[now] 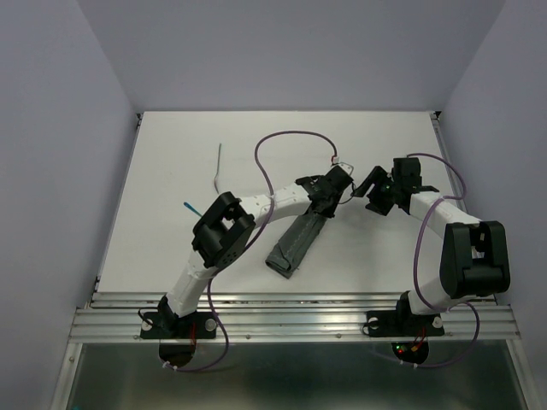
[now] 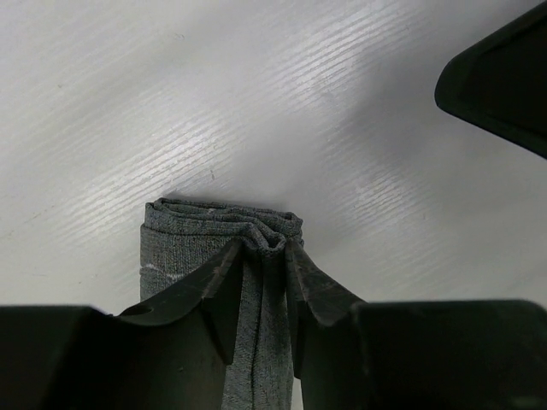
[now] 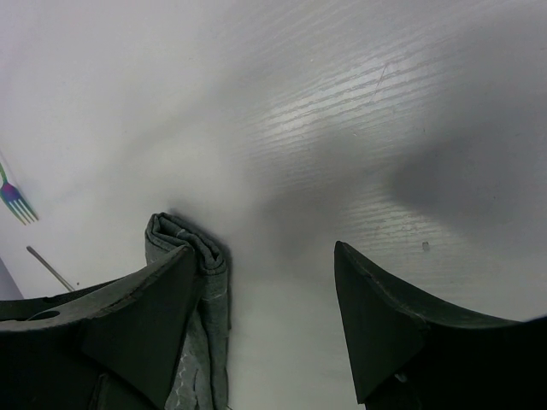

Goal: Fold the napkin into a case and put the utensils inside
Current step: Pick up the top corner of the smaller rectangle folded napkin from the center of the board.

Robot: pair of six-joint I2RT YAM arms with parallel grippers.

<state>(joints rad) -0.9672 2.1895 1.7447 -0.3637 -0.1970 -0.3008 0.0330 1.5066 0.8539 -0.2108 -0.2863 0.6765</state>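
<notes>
My left gripper is open around a fold at the napkin's far end. It should close and pinch the napkin (image 2: 259, 230) there before my right gripper grips next to it.
The napkin (image 1: 294, 243) lies on the table folded into a long narrow dark grey case, running from near centre up to the right. My left gripper (image 1: 320, 202) is at its far end. In the left wrist view this gripper (image 2: 263, 247) is open around a bunched fold of the napkin (image 2: 184, 235). My right gripper (image 1: 367, 188) hangs just to the right and stands open (image 3: 261, 249); its left finger is beside the napkin end (image 3: 201, 248), with nothing between the jaws. A thin grey utensil (image 1: 219, 167) and a teal-handled one (image 1: 191, 207) lie far left.
In the right wrist view a small utensil with bluish-purple tines (image 3: 14, 199) and a thin grey stick (image 3: 49, 266) lie at the left edge. Purple cables (image 1: 282, 141) loop over both arms. The left arm's elbow (image 1: 224, 229) sits beside the teal handle.
</notes>
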